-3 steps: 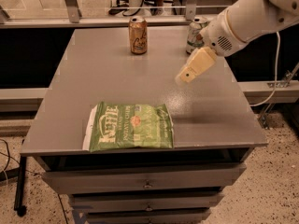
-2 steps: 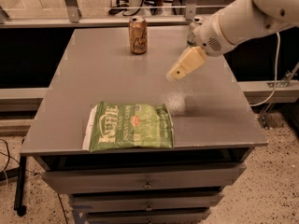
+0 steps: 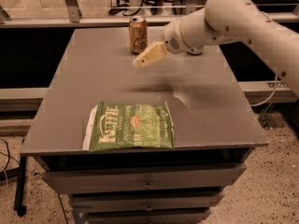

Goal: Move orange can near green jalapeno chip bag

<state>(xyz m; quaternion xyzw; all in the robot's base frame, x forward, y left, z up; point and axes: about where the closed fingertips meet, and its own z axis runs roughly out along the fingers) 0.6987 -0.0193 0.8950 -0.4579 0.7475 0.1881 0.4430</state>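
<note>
Next, I grip the orange can's middle (image 3: 138, 37) to move it near the green jalapeno chip bag.
The orange can (image 3: 138, 34) stands upright at the far middle of the grey table (image 3: 93, 78). The green jalapeno chip bag (image 3: 129, 132) lies flat near the table's front edge, left of centre. My gripper (image 3: 138, 62) hangs above the table just in front of and slightly right of the can, apart from it, with its cream finger (image 3: 150, 55) pointing left and down. The white arm reaches in from the upper right. Nothing is held.
A second can's base (image 3: 195, 51) shows behind the arm at the far right of the table, mostly hidden. Drawers (image 3: 147, 181) sit under the table front. A glass railing runs behind the table.
The gripper has swung left across the table, from the right side toward the orange can. The can and bag have not moved.
</note>
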